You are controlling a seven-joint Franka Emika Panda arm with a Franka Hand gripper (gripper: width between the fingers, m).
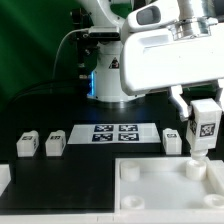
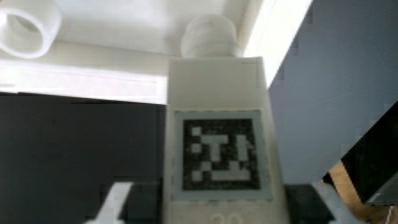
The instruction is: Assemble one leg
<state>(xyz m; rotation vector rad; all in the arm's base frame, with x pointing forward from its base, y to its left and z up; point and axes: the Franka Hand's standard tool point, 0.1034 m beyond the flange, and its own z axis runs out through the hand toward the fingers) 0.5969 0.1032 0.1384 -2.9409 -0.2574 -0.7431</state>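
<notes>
Next, my gripper lets go of the leg, standing in the white panel's corner socket [image 1: 213,203] farthest from the robot base.
My gripper [image 1: 203,118] is shut on a leg [image 1: 205,127], a white block with a black-and-white tag, held upright above the near right corner of the large white panel [image 1: 150,185]. In the wrist view the held leg [image 2: 217,140] fills the middle between my fingers [image 2: 125,200]. Its far end points at a round socket [image 2: 210,35] on the panel, and a second socket [image 2: 27,35] shows beside it. Three more legs lie on the black table: two at the exterior view's left [image 1: 26,143] [image 1: 55,145] and one [image 1: 171,138] next to the held leg.
The marker board [image 1: 112,133] lies flat on the table between the loose legs. The robot base [image 1: 108,80] stands behind it. A white edge [image 1: 5,185] shows at the exterior view's lower left.
</notes>
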